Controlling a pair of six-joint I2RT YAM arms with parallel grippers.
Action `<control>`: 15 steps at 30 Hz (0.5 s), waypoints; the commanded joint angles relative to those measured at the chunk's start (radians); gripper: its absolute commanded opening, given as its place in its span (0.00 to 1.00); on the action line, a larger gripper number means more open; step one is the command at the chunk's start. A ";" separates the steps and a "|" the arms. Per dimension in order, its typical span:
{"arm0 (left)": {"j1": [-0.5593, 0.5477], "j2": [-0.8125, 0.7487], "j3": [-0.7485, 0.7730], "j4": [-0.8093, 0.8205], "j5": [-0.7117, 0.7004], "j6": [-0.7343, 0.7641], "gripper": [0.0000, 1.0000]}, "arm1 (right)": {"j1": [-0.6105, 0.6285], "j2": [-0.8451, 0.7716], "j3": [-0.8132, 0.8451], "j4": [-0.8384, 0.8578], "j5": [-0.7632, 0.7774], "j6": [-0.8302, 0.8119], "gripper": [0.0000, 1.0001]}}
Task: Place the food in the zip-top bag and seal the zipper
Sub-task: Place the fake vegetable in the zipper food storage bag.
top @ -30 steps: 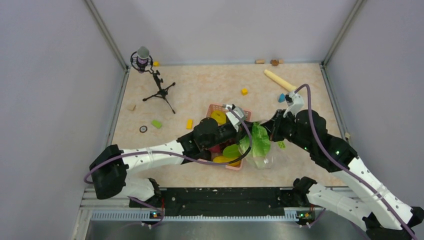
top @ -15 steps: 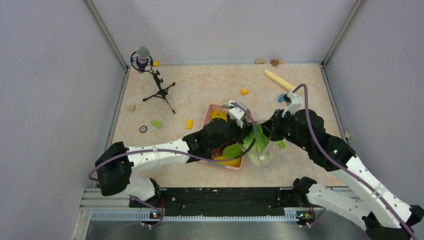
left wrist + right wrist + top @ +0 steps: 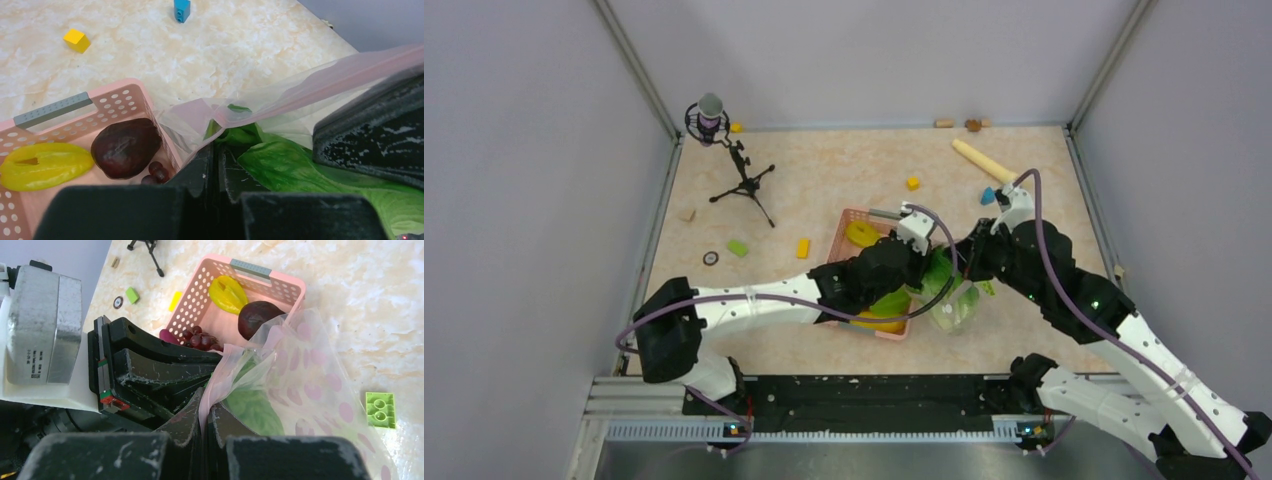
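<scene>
The bag's folded opening is pinched by my grippers close together beside the lettuce, so next my left gripper opens, moves back and grabs the bag's rim on the basket's side [image 3: 273,350].
The zip-top bag [image 3: 959,310] lies right of the pink basket [image 3: 849,215] with the green lettuce head [image 3: 942,270] inside it. My left gripper [image 3: 216,147] is shut inside the bag's mouth, pushing the lettuce [image 3: 300,170] in. The pinkish zipper [image 3: 340,75] runs up to the right. My right gripper [image 3: 206,407] is shut on the zipper edge [image 3: 215,380], close beside the left fingers. In the basket [image 3: 200,290] lie a yellow fruit [image 3: 227,290], a dark purple-brown piece [image 3: 257,317], small dark grapes [image 3: 197,337] and a green pod [image 3: 889,300].
A microphone on a tripod [image 3: 739,170] stands at the back left. A beige rolling pin [image 3: 984,160] lies at the back right. Loose blocks are scattered about: yellow [image 3: 913,183], blue [image 3: 989,196], green [image 3: 738,247]. A green brick [image 3: 380,409] lies right of the bag.
My left arm has moved down a little at the bag's mouth. The lettuce now sits lower in the bag. The right arm has barely moved.
</scene>
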 commanded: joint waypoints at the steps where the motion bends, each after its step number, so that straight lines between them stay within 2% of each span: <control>1: 0.009 0.074 0.030 -0.263 -0.130 -0.048 0.00 | 0.000 -0.057 0.039 0.187 0.044 0.017 0.00; 5: 0.009 0.085 0.059 -0.300 -0.115 -0.094 0.00 | -0.001 -0.055 0.036 0.176 0.076 0.013 0.00; 6: 0.009 0.080 0.064 -0.302 -0.090 -0.101 0.04 | 0.000 -0.054 0.036 0.171 0.099 0.010 0.00; 8: 0.009 0.064 0.065 -0.295 -0.011 -0.098 0.26 | -0.001 -0.053 0.032 0.161 0.137 0.007 0.00; 12: 0.009 0.001 0.024 -0.230 0.153 -0.067 0.64 | 0.000 -0.043 0.023 0.145 0.209 0.004 0.00; 13: 0.009 -0.018 0.013 -0.210 0.169 -0.059 0.72 | 0.000 -0.041 0.020 0.138 0.224 0.005 0.00; 15: 0.009 -0.054 -0.008 -0.175 0.185 -0.050 0.81 | 0.000 -0.038 0.016 0.130 0.248 0.011 0.00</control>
